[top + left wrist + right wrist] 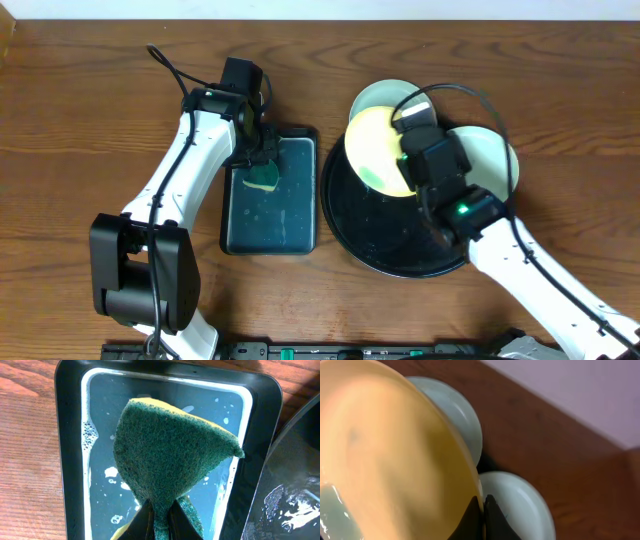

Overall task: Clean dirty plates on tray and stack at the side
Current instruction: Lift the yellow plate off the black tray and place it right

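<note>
The robot's right gripper should set the pale yellow plate, now tilted above the black tray's far edge, down on the bare wood [556,179] next to the bluish-white plate, away from the tray.
My right gripper [405,150] is shut on the rim of the pale yellow plate [378,150] and holds it tilted above the far edge of the round black tray [385,235]; it fills the right wrist view [390,455], where my fingertips [481,505] pinch its edge. A teal smear sits low on the plate. Two pale bluish-white plates lie partly on the black tray, over its rim, one at the back [385,97] and one at its right [495,160]. My left gripper [262,160] is shut on the green-yellow sponge [165,455], held over the small rectangular tray [270,215].
The rectangular tray [70,435] holds soapy water. The black tray's wet rim shows at the right of the left wrist view [295,485]. Bare wooden table lies to the left and front.
</note>
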Available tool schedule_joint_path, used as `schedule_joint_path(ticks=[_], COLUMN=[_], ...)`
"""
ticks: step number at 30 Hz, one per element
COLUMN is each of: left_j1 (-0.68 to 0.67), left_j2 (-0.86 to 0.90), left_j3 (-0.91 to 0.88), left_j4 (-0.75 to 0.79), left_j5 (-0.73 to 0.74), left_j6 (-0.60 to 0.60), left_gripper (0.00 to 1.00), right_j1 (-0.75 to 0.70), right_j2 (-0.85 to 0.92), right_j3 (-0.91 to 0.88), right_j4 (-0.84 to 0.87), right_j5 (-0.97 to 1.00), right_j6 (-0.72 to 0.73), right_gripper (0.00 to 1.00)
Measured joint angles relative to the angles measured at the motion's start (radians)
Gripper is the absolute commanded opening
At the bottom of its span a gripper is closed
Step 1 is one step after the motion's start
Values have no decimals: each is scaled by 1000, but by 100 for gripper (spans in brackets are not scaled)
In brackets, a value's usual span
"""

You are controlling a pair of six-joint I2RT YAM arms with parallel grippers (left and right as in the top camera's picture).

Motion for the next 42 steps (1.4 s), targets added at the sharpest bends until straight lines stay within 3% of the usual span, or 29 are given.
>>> schedule_joint_path(ticks=[9, 25, 32, 42], left_j1=[0, 0, 0, 0], left_j2=[0, 0, 0, 0], left_j3=[0, 0, 0, 0], left_j4=[0, 1, 1, 1], left_j5=[0, 0, 0, 0], left_j6=[0, 0, 0, 0], left_gripper=[7, 8, 8, 8], right_j1=[138, 149, 54, -321], right_j2=[0, 0, 2, 3], right_j3=[0, 0, 0, 0], right_j4=[53, 74, -6, -24], right_j5=[204, 290, 233, -60], right_j6=[-122, -132, 134, 486], right_gripper=[1, 1, 1, 1])
